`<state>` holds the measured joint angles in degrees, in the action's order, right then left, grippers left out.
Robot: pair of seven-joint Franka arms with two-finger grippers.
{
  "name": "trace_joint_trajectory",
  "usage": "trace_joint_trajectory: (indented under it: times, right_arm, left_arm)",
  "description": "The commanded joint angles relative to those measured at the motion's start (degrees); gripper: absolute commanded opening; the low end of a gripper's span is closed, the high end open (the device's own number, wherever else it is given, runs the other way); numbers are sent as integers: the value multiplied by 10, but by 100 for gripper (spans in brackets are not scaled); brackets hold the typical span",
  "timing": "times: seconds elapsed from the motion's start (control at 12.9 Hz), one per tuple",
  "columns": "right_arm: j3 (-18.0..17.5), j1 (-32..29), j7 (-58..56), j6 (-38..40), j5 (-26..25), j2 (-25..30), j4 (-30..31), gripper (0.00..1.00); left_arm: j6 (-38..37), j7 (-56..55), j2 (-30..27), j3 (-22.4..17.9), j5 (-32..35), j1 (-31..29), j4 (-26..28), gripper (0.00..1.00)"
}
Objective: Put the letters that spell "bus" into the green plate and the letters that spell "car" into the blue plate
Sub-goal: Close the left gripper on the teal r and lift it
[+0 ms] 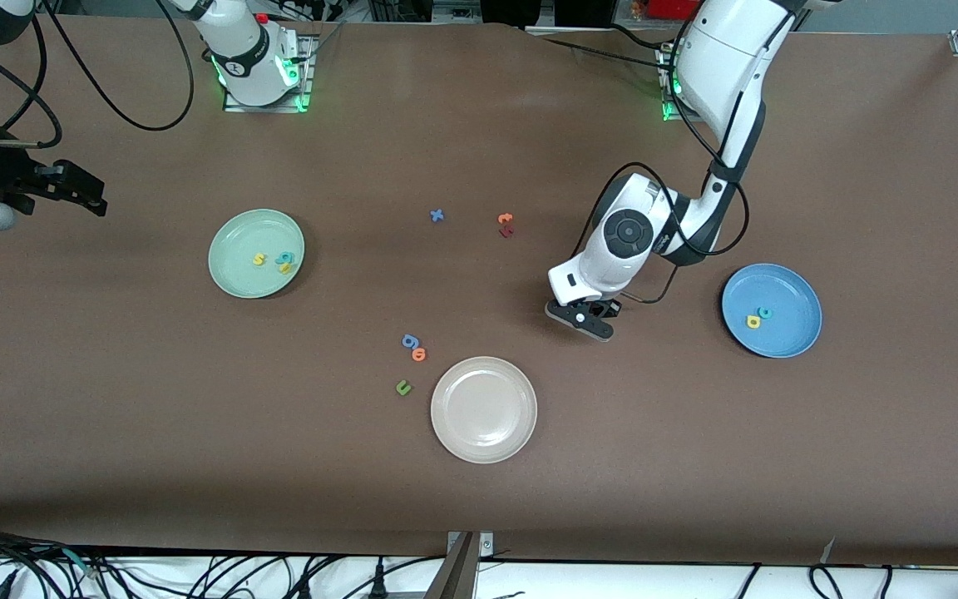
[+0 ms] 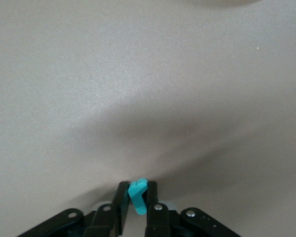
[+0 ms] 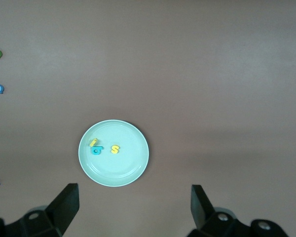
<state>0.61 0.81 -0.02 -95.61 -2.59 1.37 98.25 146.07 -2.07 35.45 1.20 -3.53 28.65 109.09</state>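
Note:
My left gripper will release the teal r on the blue plate [image 1: 763,331], setting it down next to the yellow a and away from the teal c.
My left gripper [image 1: 585,319] is low at the table between the beige-white plate and the blue plate [image 1: 793,289], shut on the thin teal r [image 2: 138,196], which stands upright between its fingers. The blue plate holds the yellow a [image 1: 753,321] and the teal c [image 1: 765,313]. The green plate [image 1: 236,240] holds the yellow s [image 1: 259,259], the teal b [image 1: 283,258] and the yellow i [image 1: 285,268]. My right gripper [image 3: 134,190] waits high at the right arm's end of the table, open and holding nothing, with the green plate [image 3: 130,168] in its wrist view.
A beige-white plate [image 1: 484,433] lies near the front camera. Beside it are a blue g [image 1: 410,341], an orange o [image 1: 419,354] and a green u [image 1: 403,387]. Mid-table lie a blue x [image 1: 437,215], an orange t [image 1: 505,219] and a dark red letter [image 1: 506,232].

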Motion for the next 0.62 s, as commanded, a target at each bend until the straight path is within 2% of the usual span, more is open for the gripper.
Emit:
trace_joint_trajectory:
  times: [0.0,0.31,0.54]
  right_arm:
    - [-4,-5,5,3,2,1,-3,100]
    - [-5,-5,5,3,2,1,-3,100]
    - [-5,-5,5,3,1,2,-2,100]
  left_arm:
    - [12,-4,8,0,15,0,-5,8]
    - [12,0,8,0,14,-3,-5,1]
    - [10,62,-1,-6,7,-28,-2,0]
